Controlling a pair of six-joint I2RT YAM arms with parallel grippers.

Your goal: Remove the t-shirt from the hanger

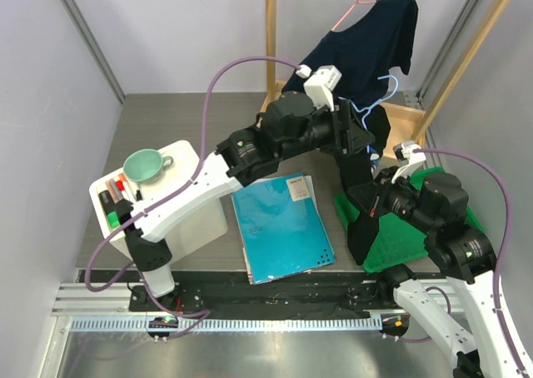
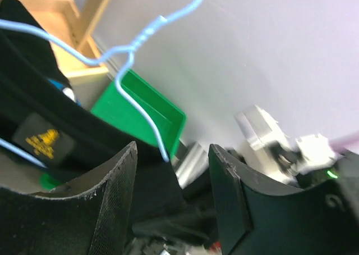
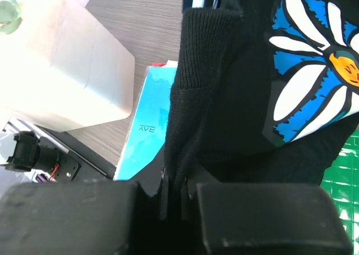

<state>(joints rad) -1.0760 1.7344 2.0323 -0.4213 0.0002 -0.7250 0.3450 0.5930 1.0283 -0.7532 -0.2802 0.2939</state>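
Note:
Left fingers straddle black cloth and hanger's arm; they should grip the hanger's neck [image 2: 147,31] below its hook, then draw the hanger out.
A black t-shirt [image 1: 362,228] with a blue-and-white daisy print [image 3: 314,64] is held up by the right arm, with a loose light blue wire hanger [image 1: 385,91] partly in it. My right gripper [image 1: 372,201] is shut on its ribbed edge [image 3: 185,126], as the right wrist view [image 3: 179,187] shows. My left gripper [image 1: 364,136] is open just below the hanger. In the left wrist view its jaws [image 2: 173,154] stand wide apart, with the hanger wire [image 2: 134,81] and black cloth [image 2: 56,120] beyond and between them.
A wooden rack [image 1: 271,37] at the back holds a navy garment [image 1: 375,37] on a pink hanger. A green tray [image 1: 412,236] lies under the right arm. A blue folder [image 1: 279,228] lies at centre. A white box [image 1: 187,220] carries a teal cup [image 1: 143,166].

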